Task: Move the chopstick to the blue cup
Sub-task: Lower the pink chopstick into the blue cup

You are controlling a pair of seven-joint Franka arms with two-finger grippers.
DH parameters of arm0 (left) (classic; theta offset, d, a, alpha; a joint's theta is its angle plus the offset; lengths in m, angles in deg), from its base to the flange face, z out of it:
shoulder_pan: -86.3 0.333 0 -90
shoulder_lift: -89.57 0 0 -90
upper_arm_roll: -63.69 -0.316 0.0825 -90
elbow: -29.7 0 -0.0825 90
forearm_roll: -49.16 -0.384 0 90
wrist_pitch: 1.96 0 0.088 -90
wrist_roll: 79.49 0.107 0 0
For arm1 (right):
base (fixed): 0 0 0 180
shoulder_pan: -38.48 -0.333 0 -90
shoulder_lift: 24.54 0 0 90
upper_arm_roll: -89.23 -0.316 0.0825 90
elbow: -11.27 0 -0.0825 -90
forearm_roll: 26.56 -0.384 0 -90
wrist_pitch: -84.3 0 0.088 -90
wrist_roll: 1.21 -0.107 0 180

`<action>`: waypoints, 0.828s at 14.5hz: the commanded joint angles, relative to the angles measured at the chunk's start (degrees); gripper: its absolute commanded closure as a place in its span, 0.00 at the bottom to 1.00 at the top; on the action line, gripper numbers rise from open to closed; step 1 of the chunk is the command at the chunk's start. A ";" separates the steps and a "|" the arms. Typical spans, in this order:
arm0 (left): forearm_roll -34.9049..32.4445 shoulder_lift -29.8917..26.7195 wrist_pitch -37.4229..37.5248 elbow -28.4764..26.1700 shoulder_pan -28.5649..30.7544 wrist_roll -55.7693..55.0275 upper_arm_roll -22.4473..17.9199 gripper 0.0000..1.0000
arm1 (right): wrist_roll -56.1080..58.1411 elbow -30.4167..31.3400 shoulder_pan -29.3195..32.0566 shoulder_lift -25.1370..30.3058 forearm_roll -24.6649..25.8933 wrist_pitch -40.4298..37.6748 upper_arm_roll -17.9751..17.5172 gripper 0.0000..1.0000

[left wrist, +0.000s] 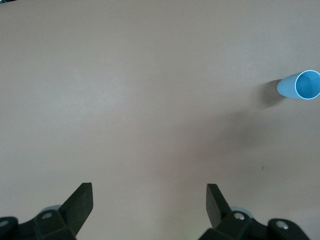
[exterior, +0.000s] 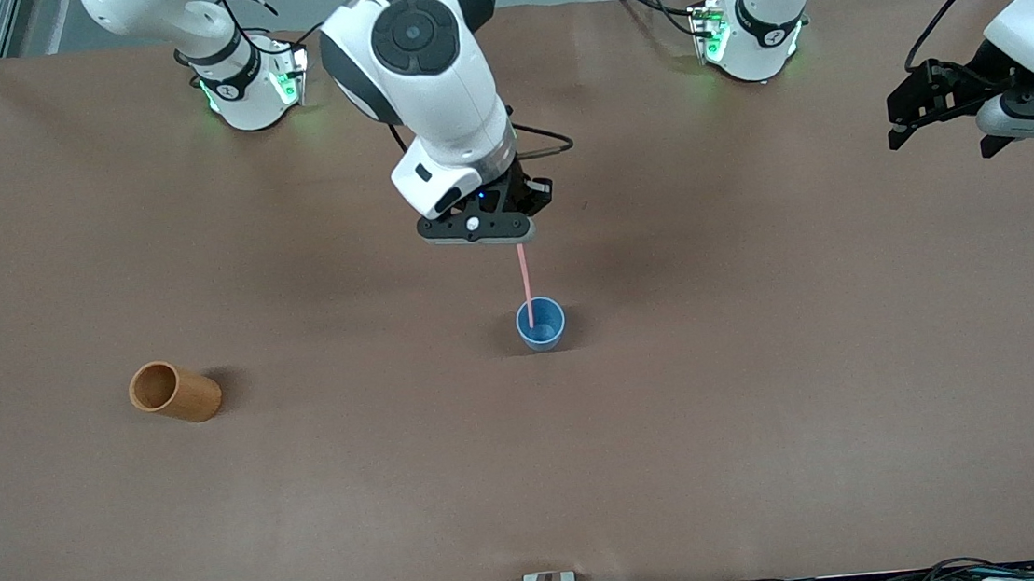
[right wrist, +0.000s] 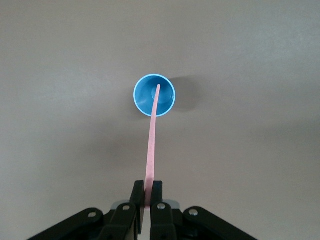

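Next, I let go of the pale pink chopstick, now hanging upright over the blue cup, with my right gripper and leave it standing on the inside bottom of the blue cup (exterior: 541,335) (right wrist: 158,96).
The pale pink chopstick (exterior: 526,282) hangs upright from my right gripper (exterior: 517,239), which is shut on its top end directly over the blue cup (exterior: 541,324). The stick's lower tip is inside the cup's mouth. In the right wrist view the chopstick (right wrist: 152,145) runs from the shut fingers (right wrist: 147,192) down into the blue cup (right wrist: 154,95). My left gripper (exterior: 900,121) is open and empty, held in the air at the left arm's end of the table. In the left wrist view its gripper (left wrist: 149,192) is wide open, and the blue cup (left wrist: 300,86) shows far off.
An orange-brown cylindrical cup (exterior: 174,392) stands upright toward the right arm's end of the table, about as near the front camera as the blue cup. Both robot bases (exterior: 250,75) stand along the table's back edge.
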 commanded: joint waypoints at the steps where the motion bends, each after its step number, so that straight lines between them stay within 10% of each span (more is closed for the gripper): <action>1: 0.57 0.50 1.27 1.56 -0.08 -0.26 -0.15 0.00 | -0.55 -0.18 -1.10 -0.66 -0.82 0.18 0.78 0.99; 12: 0.57 0.59 1.27 1.56 -0.08 -0.26 -0.15 0.00 | 0.16 1.58 -1.72 -4.35 -0.91 4.14 0.78 0.96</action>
